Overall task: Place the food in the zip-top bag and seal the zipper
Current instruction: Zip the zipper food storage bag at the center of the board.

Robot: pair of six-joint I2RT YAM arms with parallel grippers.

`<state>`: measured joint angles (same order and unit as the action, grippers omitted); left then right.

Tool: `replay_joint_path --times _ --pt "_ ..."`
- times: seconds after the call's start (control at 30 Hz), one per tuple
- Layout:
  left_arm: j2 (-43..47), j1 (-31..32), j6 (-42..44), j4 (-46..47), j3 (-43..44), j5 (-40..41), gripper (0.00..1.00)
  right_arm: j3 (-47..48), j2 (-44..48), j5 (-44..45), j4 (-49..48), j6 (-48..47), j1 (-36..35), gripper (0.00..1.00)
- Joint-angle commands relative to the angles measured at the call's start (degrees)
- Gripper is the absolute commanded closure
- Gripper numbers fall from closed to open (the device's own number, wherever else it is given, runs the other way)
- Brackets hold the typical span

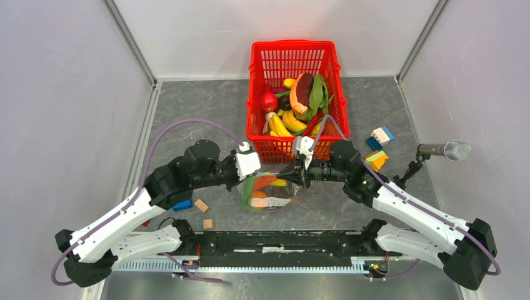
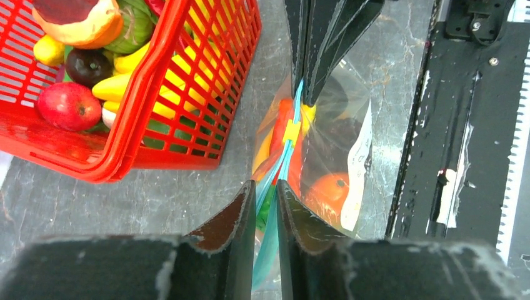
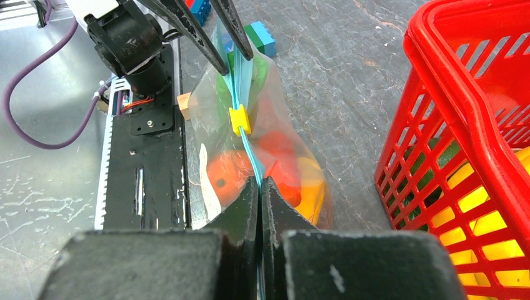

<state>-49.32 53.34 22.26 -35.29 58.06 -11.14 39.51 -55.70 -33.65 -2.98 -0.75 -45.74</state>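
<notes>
I can see the zipper gaping from the yellow slider to my left gripper, so next I take the slider (image 2: 292,132) with my left gripper and pull it to the zipper's open end.
The clear zip-top bag (image 1: 270,192) hangs between my two grippers in front of the red basket. It holds toy food: an orange round fruit (image 2: 329,189), an orange carrot (image 2: 282,122), and green and yellow pieces. The light-blue zipper (image 2: 285,156) runs loosely from the right gripper, its two lips parted toward the left one, with a yellow slider (image 2: 291,132) near its middle. The slider also shows in the right wrist view (image 3: 239,120). My left gripper (image 2: 267,185) is closed on the zipper's left end. My right gripper (image 3: 260,181) is pinched tight on its right end.
The red basket (image 1: 294,45) behind the bag holds more toy fruit and vegetables. Coloured building blocks (image 1: 380,136) lie right of it, and a microphone (image 1: 445,150) stands further right. Wooden cubes (image 1: 201,205) and a blue block (image 1: 182,204) lie at the left. The black base rail (image 1: 281,240) is just in front.
</notes>
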Motion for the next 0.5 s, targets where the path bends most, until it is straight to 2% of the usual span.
replay_joint_path --times 0.0,0.07,0.1,0.2,0.27,0.4,0.47 --pt "-0.39 -0.06 2.4 -3.94 2.14 0.31 0.74 0.61 0.58 -0.12 -3.87 0.58 -0.23 0.98" --pt "-0.6 0.01 2.14 -4.18 2.23 -0.41 0.6 0.66 0.41 -0.19 -3.87 0.58 -0.23 0.98" --pt "-0.56 -0.01 2.05 -4.17 2.23 -0.86 0.58 0.74 0.29 -0.2 -3.85 0.58 -0.22 0.98" --pt "-0.75 -0.02 2.21 -4.09 2.23 -1.44 0.59 0.75 0.38 -0.19 -3.8 0.58 -0.24 0.98" --pt "-1.31 0.01 2.53 -4.39 2.47 -1.31 0.66 0.66 0.43 -0.19 -3.78 0.66 -0.27 0.98" --pt "-1.84 0.0 2.54 -3.77 2.85 -1.37 0.92 0.41 0.76 0.14 -3.82 0.67 -0.24 0.98" --pt "-1.69 -0.07 2.61 -3.22 2.63 -1.52 0.98 0.22 1.01 0.2 -3.86 0.67 -0.23 0.98"
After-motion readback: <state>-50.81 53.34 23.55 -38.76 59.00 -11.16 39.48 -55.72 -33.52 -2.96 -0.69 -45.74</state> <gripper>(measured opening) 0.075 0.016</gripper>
